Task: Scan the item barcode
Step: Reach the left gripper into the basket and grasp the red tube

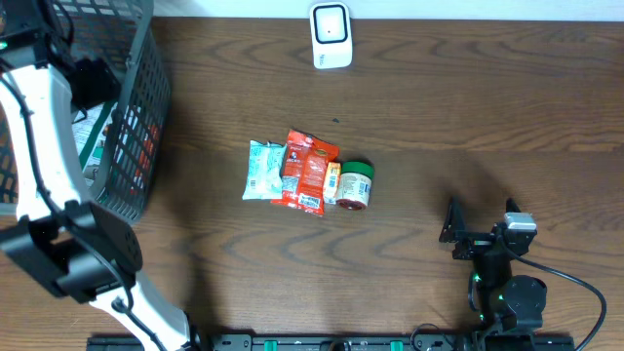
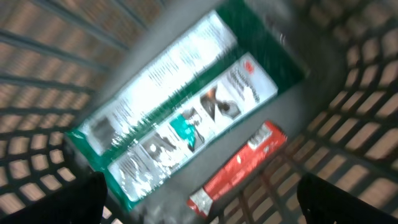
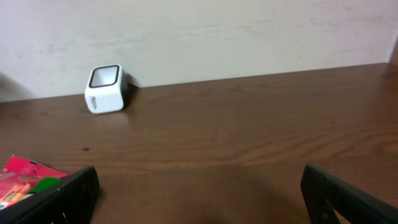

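Note:
Next, I close my left gripper on the middle of the red packet [image 1: 148, 146] [image 2: 234, 172] beside the green-edged package in the basket, leaving the packet's barcode end free.
The white barcode scanner [image 1: 331, 35] stands at the table's far edge and also shows in the right wrist view as the scanner [image 3: 104, 89]. Mid-table lie a white-blue packet [image 1: 261, 171], red packets [image 1: 308, 172] and a green-lidded jar [image 1: 356, 184]. My left arm [image 1: 39, 146] reaches into the dark mesh basket [image 1: 136, 117]. There my left gripper [image 2: 200, 202] hangs open above a green-edged package [image 2: 180, 112] and a red packet [image 2: 239, 168], holding nothing. My right gripper [image 1: 483, 216] stands open and empty at the front right, facing the scanner.
The basket fills the table's left back corner, and its mesh walls [image 2: 348, 124] surround the left gripper. A small orange item [image 1: 332, 182] lies between the red packets and the jar. Bare wood [image 3: 249, 137] stretches between the right gripper and the scanner.

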### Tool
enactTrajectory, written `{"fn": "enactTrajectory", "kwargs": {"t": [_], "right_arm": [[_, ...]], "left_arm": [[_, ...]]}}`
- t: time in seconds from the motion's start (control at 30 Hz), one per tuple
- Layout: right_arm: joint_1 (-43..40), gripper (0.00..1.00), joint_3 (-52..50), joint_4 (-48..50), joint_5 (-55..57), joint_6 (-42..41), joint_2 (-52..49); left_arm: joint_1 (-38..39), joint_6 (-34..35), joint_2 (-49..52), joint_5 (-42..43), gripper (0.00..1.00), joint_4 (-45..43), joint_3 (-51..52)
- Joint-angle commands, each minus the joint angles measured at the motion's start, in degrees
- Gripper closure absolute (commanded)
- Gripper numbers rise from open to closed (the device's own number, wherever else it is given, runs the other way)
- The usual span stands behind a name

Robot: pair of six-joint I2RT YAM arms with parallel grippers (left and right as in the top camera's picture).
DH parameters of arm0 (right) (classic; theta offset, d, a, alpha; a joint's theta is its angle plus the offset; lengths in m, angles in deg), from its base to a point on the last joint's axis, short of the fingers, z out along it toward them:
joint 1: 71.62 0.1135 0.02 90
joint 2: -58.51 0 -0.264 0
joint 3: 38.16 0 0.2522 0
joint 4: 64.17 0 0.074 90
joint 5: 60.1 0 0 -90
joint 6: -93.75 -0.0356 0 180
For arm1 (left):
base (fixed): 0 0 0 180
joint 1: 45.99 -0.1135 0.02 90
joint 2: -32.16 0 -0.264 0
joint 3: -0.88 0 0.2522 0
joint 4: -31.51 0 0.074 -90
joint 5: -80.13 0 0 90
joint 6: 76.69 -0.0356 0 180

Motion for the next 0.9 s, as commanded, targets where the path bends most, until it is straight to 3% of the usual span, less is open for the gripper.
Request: {"fn": "enactTrajectory", "kwargs": {"t": [0.0,0.23,0.3,0.4,0.53,0.7,0.87], "right_arm": [[-0.3,0.01,0.0,-0.2,0.5,0.4,0.2],[-0.3,0.01,0.0,-0.2,0.5,0.4,0.2],[-0.3,0.01,0.0,-0.2,0.5,0.4,0.2],[-0.3,0.01,0.0,-0.2,0.5,0.4,0.2],[-0.3,0.01,0.0,-0.2,0.5,0.4,0.2],[-0.3,0.01,0.0,-0.2,0.5,0.4,0.2],[-0.3,0.01,0.0,-0.2,0.5,0.4,0.2]], "left_arm": [[-0.3,-5.3,3.8,8.8,0.02,3.3,0.3],[-1.4,-5.7,8.9,10.1,0.02,6.5,0.3],[-2.4,-6.2,8.6,14.9,0.02,4.4,0.3],[-5.5,-6.4,8.2,21.9,0.01,2.8,-1.1],[-12.2,-7.8,4.5,22.4,0.00,2.1,-4.5],[-13.8,-28.4,-2.5,24.3,0.00,4.1,-4.9],[-12.4,-35.5,-2.8,24.2,0.00,8.0,-2.8]]}}
